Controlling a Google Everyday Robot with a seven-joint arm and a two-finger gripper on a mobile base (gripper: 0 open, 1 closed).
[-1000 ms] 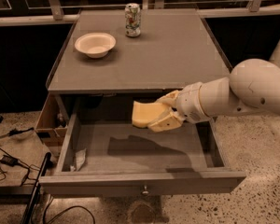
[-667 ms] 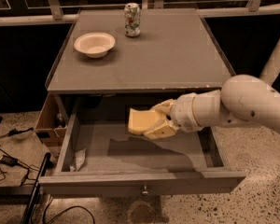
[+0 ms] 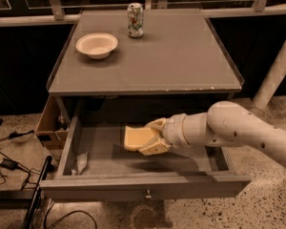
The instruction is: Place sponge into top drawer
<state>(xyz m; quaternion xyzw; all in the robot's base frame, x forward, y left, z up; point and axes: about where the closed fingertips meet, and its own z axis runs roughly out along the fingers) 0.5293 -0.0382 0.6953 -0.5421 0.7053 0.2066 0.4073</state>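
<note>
Next, I should lower the pale yellow sponge and release it on the grey bottom of the drawer, well behind the drawer's small round knob (image 3: 136, 148). The sponge is still held well above the drawer's bottom, so it's too early to let go.
The top drawer (image 3: 109, 163) stands pulled open below the grey table top, with its grey front panel and small round knob (image 3: 147, 193) toward me. My cream gripper (image 3: 150, 137) reaches in from the right and is shut on the pale yellow sponge (image 3: 135, 138). It holds the sponge inside the drawer space, now still well above the grey bottom, left of the middle. The sponge casts a shadow on the drawer floor below it.
A white bowl (image 3: 97, 45) and a drinks can (image 3: 135, 19) stand on the table top (image 3: 181, 56). A crumpled wrapper (image 3: 80, 163) lies in the drawer's left front corner. Cables and a dark stand (image 3: 19, 175) lie on the floor at left. A white post (image 3: 276, 70) rises at right.
My gripper has moved left and down with the sponge, deeper into the open drawer. The drawer, bowl and can have not moved.
</note>
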